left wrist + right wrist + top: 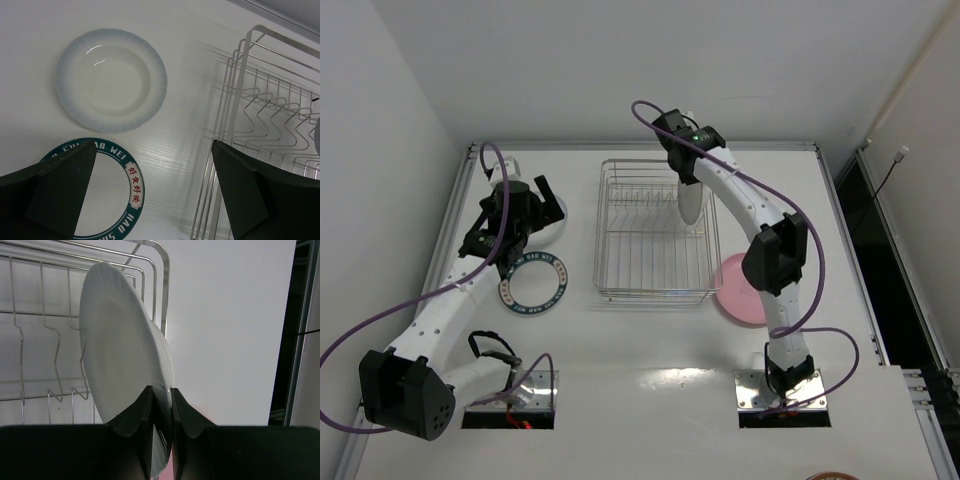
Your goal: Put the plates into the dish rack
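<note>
Next, my right gripper lets go of the white plate upright among the dish rack's wires (668,207), toward the pink plate's side.
The silver wire dish rack (655,235) stands mid-table. My right gripper (688,185) is shut on the rim of a plain white plate (691,208), held on edge over the rack's right side. The right wrist view shows the fingers (145,405) clamping this plate (120,340) beside the rack's prongs (50,315). My left gripper (542,205) is open and empty above the second white plate (110,80), which lies flat left of the rack. The green lettered-rim plate (533,283) lies nearer, also in the left wrist view (131,192). The pink plate (735,292) lies right of the rack, partly hidden by my right arm.
The rack's left wall (235,100) is close to the right of my left gripper (155,195). A raised frame (640,146) runs along the table's far edge, with a white wall behind. Cables hang from both arms.
</note>
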### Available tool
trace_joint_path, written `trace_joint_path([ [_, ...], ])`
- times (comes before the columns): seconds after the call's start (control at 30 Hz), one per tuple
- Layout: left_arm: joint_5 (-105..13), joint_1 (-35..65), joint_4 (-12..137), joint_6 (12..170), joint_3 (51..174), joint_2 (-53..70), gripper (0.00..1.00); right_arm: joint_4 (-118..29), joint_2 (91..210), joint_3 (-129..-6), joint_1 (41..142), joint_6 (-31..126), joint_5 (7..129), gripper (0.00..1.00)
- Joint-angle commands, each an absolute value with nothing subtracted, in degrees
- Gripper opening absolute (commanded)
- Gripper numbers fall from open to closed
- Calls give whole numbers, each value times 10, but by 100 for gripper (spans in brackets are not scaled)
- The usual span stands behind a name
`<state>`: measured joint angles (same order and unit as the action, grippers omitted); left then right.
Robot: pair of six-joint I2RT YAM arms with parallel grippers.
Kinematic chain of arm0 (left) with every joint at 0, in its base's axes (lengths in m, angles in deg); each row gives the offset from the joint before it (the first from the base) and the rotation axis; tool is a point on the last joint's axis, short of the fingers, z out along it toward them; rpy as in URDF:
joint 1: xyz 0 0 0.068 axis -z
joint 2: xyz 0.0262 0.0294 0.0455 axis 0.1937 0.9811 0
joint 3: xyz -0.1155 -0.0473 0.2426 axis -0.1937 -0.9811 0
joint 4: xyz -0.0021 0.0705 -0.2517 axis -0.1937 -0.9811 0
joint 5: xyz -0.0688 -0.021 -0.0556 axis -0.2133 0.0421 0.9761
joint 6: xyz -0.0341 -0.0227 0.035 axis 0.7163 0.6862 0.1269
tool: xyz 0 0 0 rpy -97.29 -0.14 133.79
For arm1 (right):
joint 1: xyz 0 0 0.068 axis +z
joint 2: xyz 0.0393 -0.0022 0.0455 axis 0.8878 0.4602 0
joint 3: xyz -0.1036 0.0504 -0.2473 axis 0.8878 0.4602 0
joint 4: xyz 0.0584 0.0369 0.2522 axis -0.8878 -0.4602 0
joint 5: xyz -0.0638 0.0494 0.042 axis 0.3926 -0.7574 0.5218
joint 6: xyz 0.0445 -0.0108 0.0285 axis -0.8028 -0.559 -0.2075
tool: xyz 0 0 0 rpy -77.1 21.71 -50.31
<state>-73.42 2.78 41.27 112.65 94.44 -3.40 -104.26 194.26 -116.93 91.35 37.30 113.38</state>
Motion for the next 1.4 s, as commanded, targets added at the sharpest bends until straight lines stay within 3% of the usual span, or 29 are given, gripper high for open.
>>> trace_joint_path([
  [0.0,-740,33,418,1121,968,-41,100,-1030,1979,-1152,922,356,1090,0],
  [0.73,-745,33,418,1121,968,-41,100,-982,2022,-1092,916,349,886,1],
  [1.37,-745,33,418,1121,968,-41,100,-1035,2068,-1127,916,308,909,0],
])
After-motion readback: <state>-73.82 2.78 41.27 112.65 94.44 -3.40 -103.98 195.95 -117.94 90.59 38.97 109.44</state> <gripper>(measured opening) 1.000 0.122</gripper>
